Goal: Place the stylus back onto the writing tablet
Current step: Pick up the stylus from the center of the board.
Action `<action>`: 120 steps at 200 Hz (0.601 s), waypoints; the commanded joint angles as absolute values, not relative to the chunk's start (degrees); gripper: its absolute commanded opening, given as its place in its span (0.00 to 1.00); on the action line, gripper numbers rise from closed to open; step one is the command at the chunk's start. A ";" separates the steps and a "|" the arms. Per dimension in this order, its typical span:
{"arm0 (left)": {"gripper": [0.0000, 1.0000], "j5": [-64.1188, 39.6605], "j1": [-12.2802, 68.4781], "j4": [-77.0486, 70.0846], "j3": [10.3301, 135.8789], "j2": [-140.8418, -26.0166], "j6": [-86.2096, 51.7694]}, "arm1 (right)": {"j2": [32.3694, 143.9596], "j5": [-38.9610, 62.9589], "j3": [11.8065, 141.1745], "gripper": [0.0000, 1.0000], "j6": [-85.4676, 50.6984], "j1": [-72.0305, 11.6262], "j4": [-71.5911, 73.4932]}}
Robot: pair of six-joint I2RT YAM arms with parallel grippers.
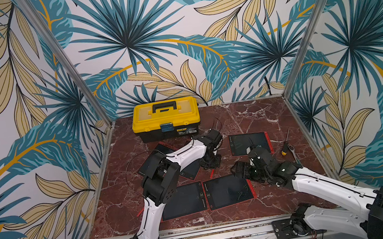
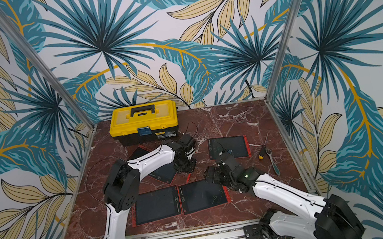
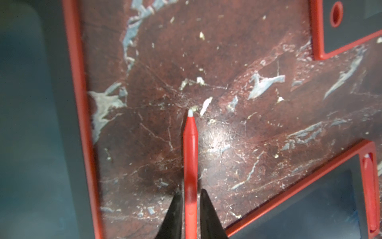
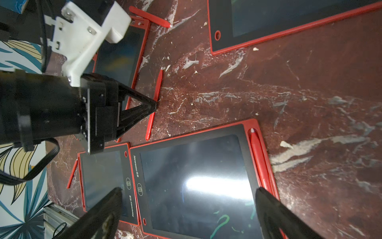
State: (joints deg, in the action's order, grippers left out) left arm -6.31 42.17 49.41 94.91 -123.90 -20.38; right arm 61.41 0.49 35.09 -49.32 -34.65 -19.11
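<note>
Next, my right gripper takes hold of the red stylus that is under my left gripper, closing just behind the stylus's white tip (image 1: 215,165) (image 4: 159,81).
A red stylus (image 3: 190,155) with a white tip lies flat on the marble table (image 3: 237,93), alongside the red edge of a dark writing tablet (image 3: 41,124). My left gripper (image 3: 190,191) stands over it with one black finger on each side and a thin gap at each, so it is barely open. The right wrist view shows the same stylus (image 4: 156,91) and the left gripper (image 4: 154,103) at its middle. My right gripper (image 4: 189,190) hangs wide open and holds nothing above another tablet (image 4: 196,175) with green scribbles, which has a stylus (image 4: 258,157) in its slot.
Several red-framed tablets (image 1: 181,200) (image 1: 249,143) lie about the table. Two more loose styluses (image 4: 151,16) (image 4: 72,173) lie beside tablets. A yellow toolbox (image 1: 166,119) stands at the back. A screwdriver (image 1: 285,145) and a ratchet (image 1: 295,155) lie at the right.
</note>
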 commanded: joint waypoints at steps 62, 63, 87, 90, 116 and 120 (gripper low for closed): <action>0.15 -5.04 42.89 49.99 95.92 -127.17 -20.43 | 61.14 0.09 33.31 1.00 -50.40 -34.72 -18.20; 0.14 -5.07 42.89 50.00 95.95 -127.17 -20.41 | 61.11 0.09 33.31 1.00 -50.42 -34.72 -18.20; 0.12 -6.24 42.81 49.94 95.98 -126.38 -20.38 | 61.67 0.11 32.96 0.99 -52.55 -34.74 -16.28; 0.12 -6.49 42.81 49.97 95.88 -126.22 -20.34 | 61.81 0.09 32.89 0.99 -53.05 -34.72 -15.74; 0.11 -8.48 42.33 49.92 95.62 -124.85 -20.56 | 64.54 1.47 32.93 0.97 -57.35 -34.76 -8.20; 0.11 -8.72 42.22 49.92 95.56 -124.66 -20.65 | 65.21 1.70 33.11 0.97 -57.96 -34.72 -7.44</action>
